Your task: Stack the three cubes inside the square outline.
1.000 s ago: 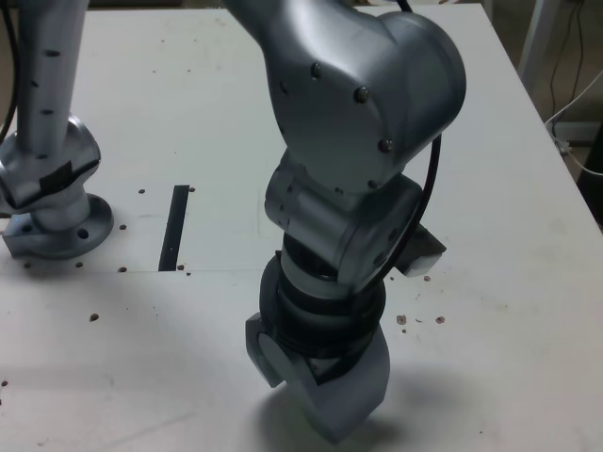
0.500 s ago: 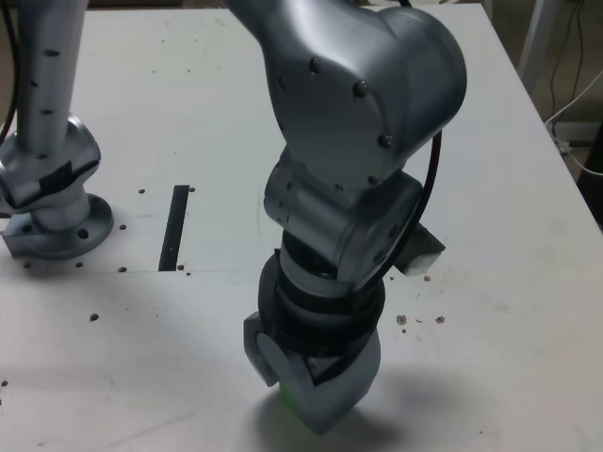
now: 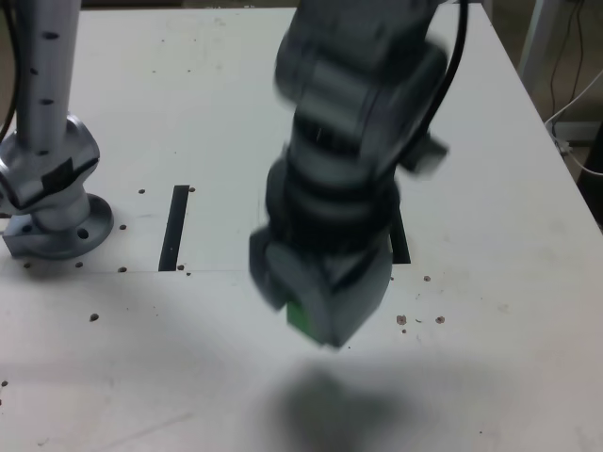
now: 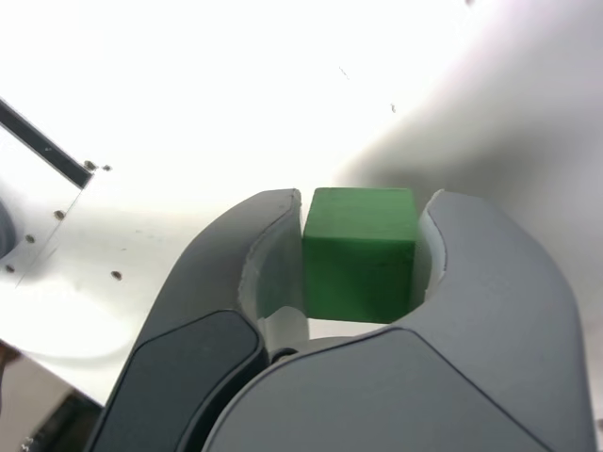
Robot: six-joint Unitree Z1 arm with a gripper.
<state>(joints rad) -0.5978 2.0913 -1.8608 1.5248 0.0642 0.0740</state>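
The robot's gripper will release the green cube on top of the yellow cube (image 3: 372, 168), within the square outline behind the arm.
My gripper (image 3: 316, 325) hangs above the white table, blurred by motion, shut on the green cube (image 3: 301, 318). In the wrist view the green cube (image 4: 358, 254) sits squarely between the two grey fingers of the gripper (image 4: 363, 202), clear of the table. A short black piece (image 3: 400, 240) shows just behind the arm on the exterior view's right; it may be an edge of the square outline, most of which the arm hides. The red and yellow cubes are hidden or out of view.
A straight black strip (image 3: 174, 229) lies on the table (image 3: 188, 94) at the exterior view's left. Beside it stands the silver arm's own base (image 3: 52, 221). Small screw holes dot the table. Cables hang past the table's right edge (image 3: 575, 104).
The gripper was low at the table's front edge a second ago. It has since risen and moved back toward the middle, carrying the green cube off the surface.
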